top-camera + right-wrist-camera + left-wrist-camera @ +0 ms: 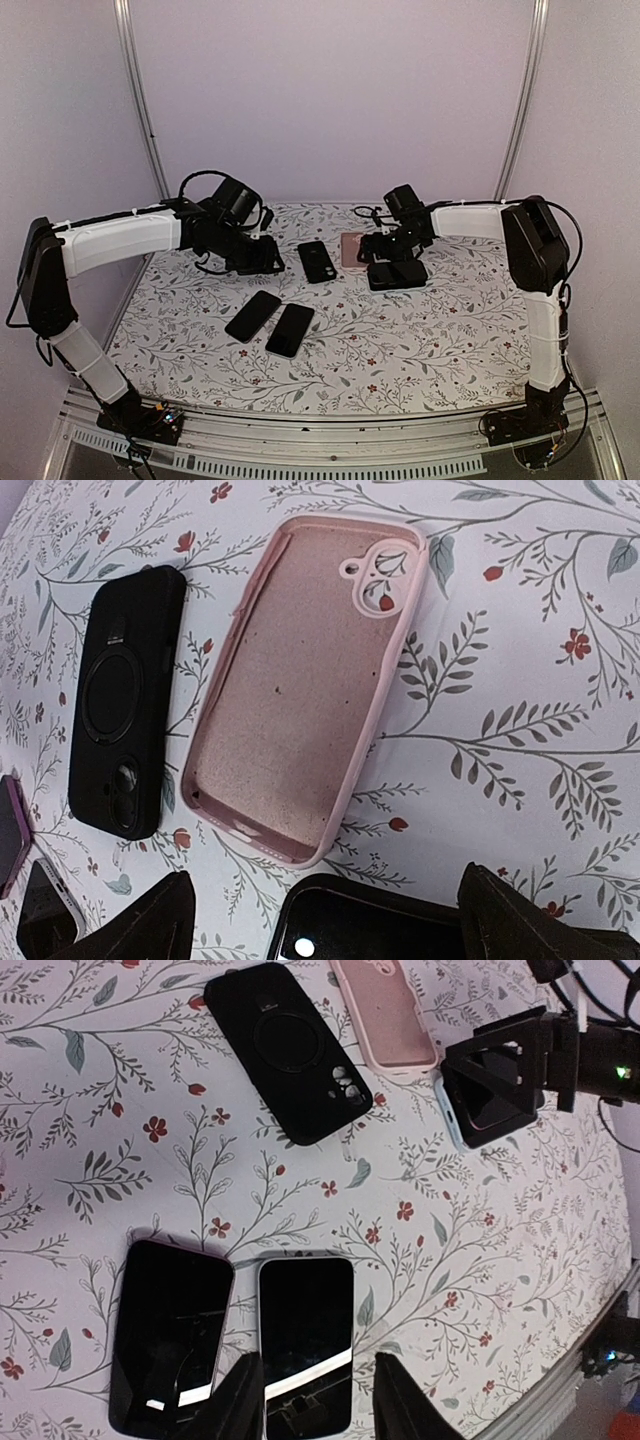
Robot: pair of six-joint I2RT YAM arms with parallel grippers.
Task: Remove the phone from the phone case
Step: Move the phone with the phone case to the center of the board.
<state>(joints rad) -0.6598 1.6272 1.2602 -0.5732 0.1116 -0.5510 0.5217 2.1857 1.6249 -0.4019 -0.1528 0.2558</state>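
Note:
My right gripper is to close on the long sides of the dark phone (398, 288) next to the empty pink case, so that the phone can be lifted.
A dark phone in its case (397, 273) lies at the back right of the mat. Its top edge shows between my right fingers in the right wrist view (400, 925), and its case edge looks light blue in the left wrist view (449, 1110). My right gripper (393, 255) (325, 875) is open just above it, with one finger over the phone. My left gripper (262, 262) (315, 1360) is open and empty, hovering behind two bare phones (305, 1340) (170, 1335) that lie side by side.
An empty pink case (300, 690) (352, 250) lies inside up just beyond the right gripper. An empty black case (125, 700) (317, 261) lies back up to its left. The two bare phones (290, 330) (252, 315) lie mid-mat on the floral mat (440, 330).

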